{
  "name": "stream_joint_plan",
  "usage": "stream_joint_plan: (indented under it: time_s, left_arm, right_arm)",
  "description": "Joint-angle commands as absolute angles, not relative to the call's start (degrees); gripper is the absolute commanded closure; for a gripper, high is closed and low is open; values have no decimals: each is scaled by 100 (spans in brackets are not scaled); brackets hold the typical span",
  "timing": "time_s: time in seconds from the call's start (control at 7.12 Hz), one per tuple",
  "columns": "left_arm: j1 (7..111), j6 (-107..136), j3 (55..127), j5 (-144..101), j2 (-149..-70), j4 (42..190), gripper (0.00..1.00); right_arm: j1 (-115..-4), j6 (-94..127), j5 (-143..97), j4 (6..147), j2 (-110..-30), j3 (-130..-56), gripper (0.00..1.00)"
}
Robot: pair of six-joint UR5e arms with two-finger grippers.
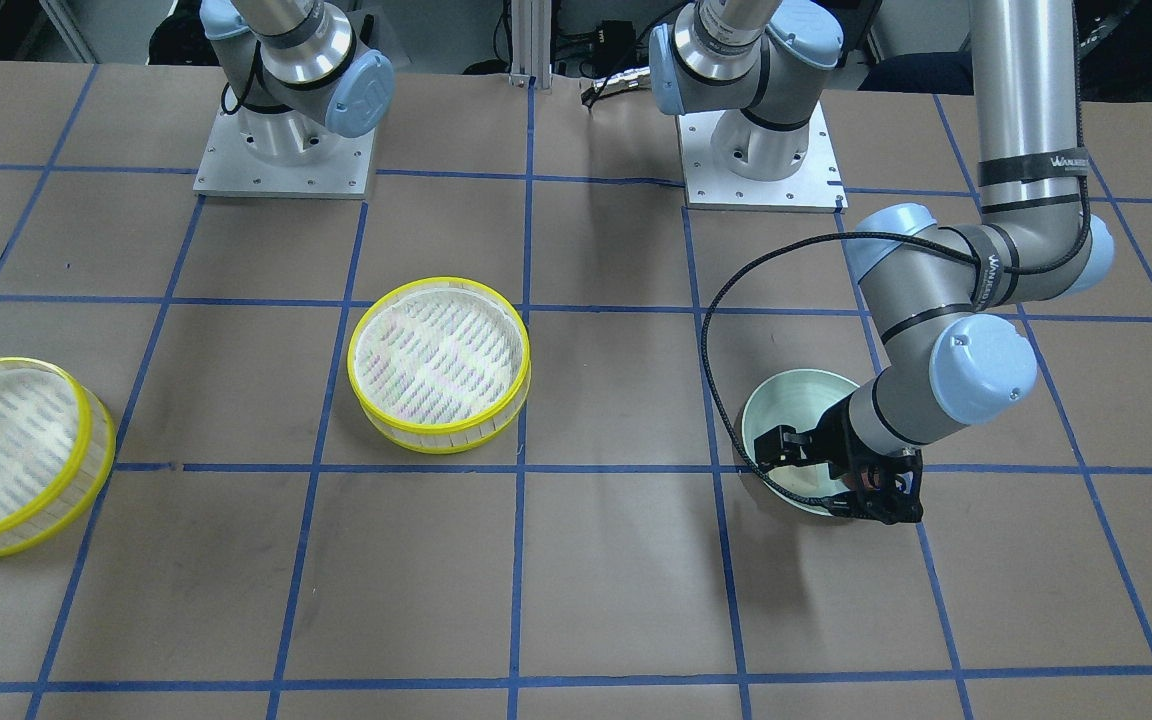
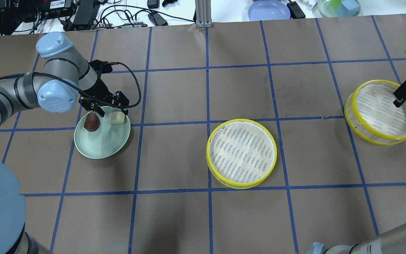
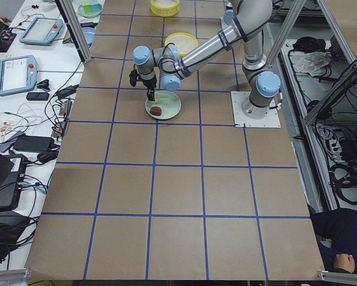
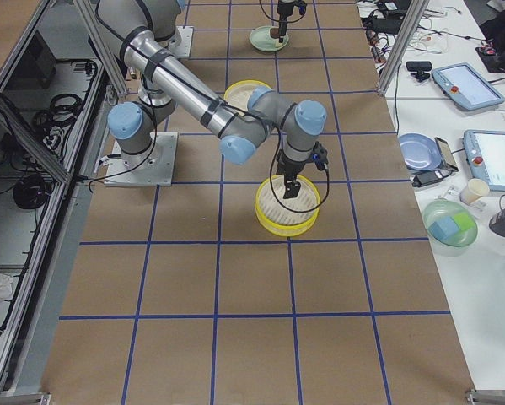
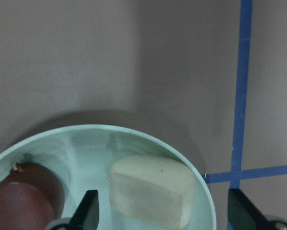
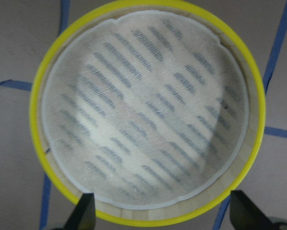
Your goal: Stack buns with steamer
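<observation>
The left gripper's open fingers reach past the plate's rim, so the robot should narrow them and take the cream bun point(image 5: 150, 191) from inside the plate.
A pale green plate point(image 2: 100, 146) holds a cream-white bun point(image 2: 116, 118) and a dark reddish-brown bun point(image 2: 92, 122). My left gripper point(image 2: 109, 112) is open just above the plate's far side. In the left wrist view its fingers point(image 5: 88, 211) straddle the cream bun point(image 5: 150, 194), with the brown bun point(image 5: 26, 196) to the left. One yellow-rimmed steamer tray point(image 2: 241, 152) sits mid-table, empty. My right gripper point(image 2: 405, 92) is open over a second steamer tray point(image 2: 382, 113), also empty, and its fingers point(image 6: 83, 213) stand wide near that tray's point(image 6: 148, 120) rim.
A blue plate point(image 2: 268, 10) and a clear bowl with coloured blocks point(image 2: 338, 7) sit beyond the table's far edge, next to cables. Both arm bases point(image 1: 284, 150) stand on the robot's side. Blue tape lines grid the brown table.
</observation>
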State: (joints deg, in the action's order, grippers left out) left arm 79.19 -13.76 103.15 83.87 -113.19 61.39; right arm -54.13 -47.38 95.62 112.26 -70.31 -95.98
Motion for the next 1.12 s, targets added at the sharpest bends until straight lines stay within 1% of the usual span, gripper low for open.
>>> stream_joint_plan:
  time_s: [0.0,0.14,0.28,0.42,0.56,0.7,0.98]
  left_arm:
    - [7919,-1433,10389,8385,-11329,6467,13]
    - [7919,-1415,10389,8385,-11329,6617,49]
    - [7919,-1432,10354,8393,-11329,6662,90]
    - [7902,-1424,10284,8394,-11329,6706,100]
    - [7884,-1424,10179,8402,-11320,6723,100]
    - [7884,-1398,10056,8402,-11268,6776,100]
    - [7884,-1345,10002,8402,-11136,7013,100]
  right_arm:
    - [-5055,-5245,9563,12134,-6348,-9589,15]
    - [-4897,-5343,9554,12294,-6241,-9589,25]
    - [-4800,-5413,9493,12348,-6188,-9589,52]
    - [-4799,-5423,9492,12375,-6179,-9589,74]
    - [-4799,-5423,9492,12375,-6179,-9589,96]
    - [-4799,-5423,9510,12375,-6179,-9580,100]
    - [-4799,-5388,9527,12235,-6310,-9580,100]
